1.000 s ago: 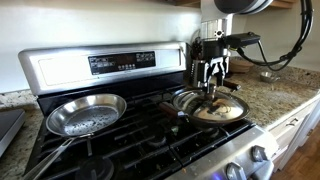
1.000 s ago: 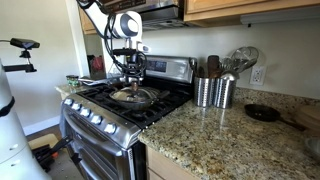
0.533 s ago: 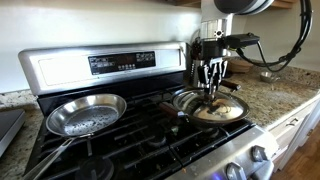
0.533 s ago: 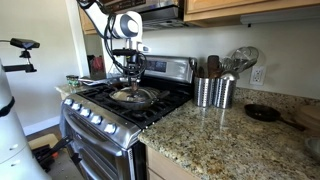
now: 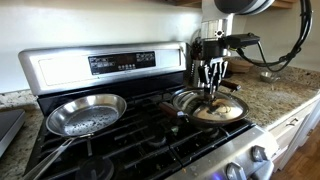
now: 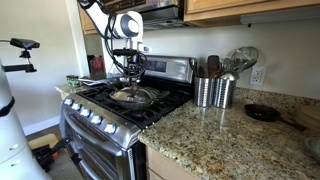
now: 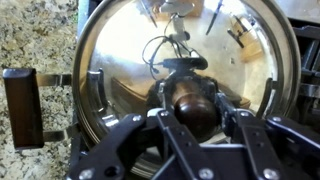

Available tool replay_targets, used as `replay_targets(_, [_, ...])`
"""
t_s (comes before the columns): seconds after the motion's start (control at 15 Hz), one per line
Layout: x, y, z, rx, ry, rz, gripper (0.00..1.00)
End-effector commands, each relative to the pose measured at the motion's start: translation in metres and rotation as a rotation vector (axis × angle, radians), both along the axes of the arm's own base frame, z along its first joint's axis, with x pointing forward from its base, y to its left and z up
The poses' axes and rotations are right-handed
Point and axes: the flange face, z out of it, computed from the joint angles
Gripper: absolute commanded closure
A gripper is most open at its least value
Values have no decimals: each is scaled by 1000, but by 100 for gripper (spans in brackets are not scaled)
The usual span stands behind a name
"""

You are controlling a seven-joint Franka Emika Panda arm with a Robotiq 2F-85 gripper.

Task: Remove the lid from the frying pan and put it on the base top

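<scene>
Next, my gripper lets go of the lid's knob with the lid flat on the granite base top beside the frying pan [image 5: 252, 103].
The frying pan [image 5: 181, 100] sits on the stove's burner nearest the worktop, and its dark handle [image 7: 22, 105] shows at the left of the wrist view. The shiny metal lid rests flat on the pan. My gripper [image 5: 212, 88] [image 6: 131, 84] [image 7: 195, 110] comes straight down over the lid's centre. Its fingers [image 7: 232, 118] press both sides of the small dark knob [image 7: 192, 98]. The speckled granite base top [image 5: 268, 95] [image 6: 230, 140] [image 7: 35, 35] lies beside the stove.
A shiny silver pan [image 5: 86, 113] sits on another burner over the black grates [image 5: 130, 135]. Two metal utensil holders [image 6: 213, 91] and a small dark pan [image 6: 262, 113] stand on the worktop. The stove's back panel [image 5: 110, 62] rises behind.
The jaws have drawn in from wide open onto the lid's knob. The arm, lid and pan have stayed in place.
</scene>
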Motion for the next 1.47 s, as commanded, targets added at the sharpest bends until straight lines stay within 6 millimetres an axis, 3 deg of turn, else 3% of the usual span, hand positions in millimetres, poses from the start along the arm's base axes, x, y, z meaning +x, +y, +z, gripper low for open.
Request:
replay_targets(0.0, [-9, -3, 15, 2, -29, 13, 80])
replay_targets(0.47, [-18, -8, 55, -29, -117, 25, 80])
replay_targets(0.87, [-32, -31, 89, -63, -251, 0, 80])
replay_targets(1.13, [-28, -77, 100, -93, -276, -75, 80])
replay_targets(1.4, [-21, -143, 108, -108, -276, -201, 80])
